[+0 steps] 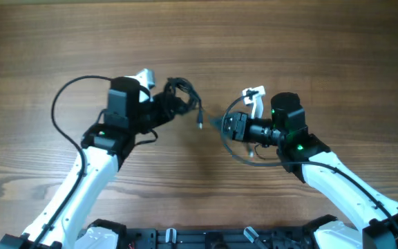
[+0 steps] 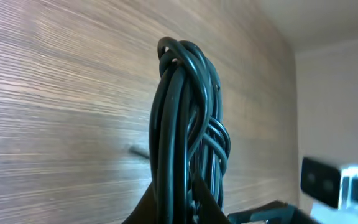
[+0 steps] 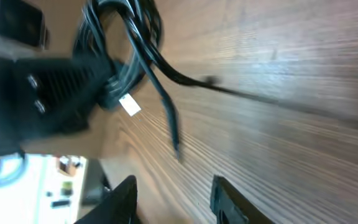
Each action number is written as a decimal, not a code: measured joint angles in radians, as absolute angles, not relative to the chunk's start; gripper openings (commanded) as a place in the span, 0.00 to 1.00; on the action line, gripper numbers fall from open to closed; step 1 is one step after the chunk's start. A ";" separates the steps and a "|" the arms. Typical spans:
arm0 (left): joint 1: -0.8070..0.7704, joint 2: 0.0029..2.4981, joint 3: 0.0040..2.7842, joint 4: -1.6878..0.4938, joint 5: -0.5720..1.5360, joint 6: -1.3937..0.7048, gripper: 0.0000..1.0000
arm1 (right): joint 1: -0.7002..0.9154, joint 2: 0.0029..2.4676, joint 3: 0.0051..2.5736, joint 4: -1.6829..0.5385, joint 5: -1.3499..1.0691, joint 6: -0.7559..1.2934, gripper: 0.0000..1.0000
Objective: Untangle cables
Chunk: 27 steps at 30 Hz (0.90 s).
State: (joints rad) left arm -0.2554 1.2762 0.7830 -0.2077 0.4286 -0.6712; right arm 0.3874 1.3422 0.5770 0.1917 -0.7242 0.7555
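Next, my right gripper moves in and pinches the cables (image 1: 194, 99) close to the loops of the bundle, because the cable's plug end hangs short of its open fingers.
The cables are a dark knotted bundle (image 1: 178, 93) of thin black wires, held up above the wooden table. My left gripper (image 1: 163, 105) is shut on the bundle's lower part; in the left wrist view the bundle (image 2: 188, 124) stands tall between the fingers (image 2: 188, 208). One loose strand with a small plug end (image 1: 200, 122) hangs from the bundle toward the right; it also shows in the right wrist view (image 3: 169, 121). My right gripper (image 1: 218, 125) is open and empty, just right of that plug end, its fingers (image 3: 173, 196) apart and a little short of the strand tip.
The wooden table (image 1: 309, 48) spreads all round. Thicker black cords (image 1: 57, 104) (image 1: 237, 155) fixed to the arms loop beside the left arm and under the right wrist. A small white tag (image 3: 129, 106) hangs on the bundle.
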 measured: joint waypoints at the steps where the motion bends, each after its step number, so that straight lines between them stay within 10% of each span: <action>1: -0.226 1.276 0.783 -0.208 0.450 -0.671 0.04 | 0.387 1.342 0.577 0.145 -0.715 0.678 0.56; 6: -0.189 1.276 0.783 -0.208 0.580 -0.611 0.04 | 0.387 1.342 0.576 0.189 -0.720 0.495 0.76; 12: -0.189 1.275 0.783 -0.208 0.784 -0.474 0.04 | 0.387 1.342 0.576 0.313 -0.741 0.255 0.75; 21: -0.189 1.275 0.783 -0.208 0.913 -0.423 0.04 | 0.403 1.392 0.576 0.382 -0.918 0.170 0.05; 27: -0.189 1.275 0.783 -0.216 0.907 -0.391 0.04 | 0.434 1.437 0.576 0.379 -0.939 0.287 0.04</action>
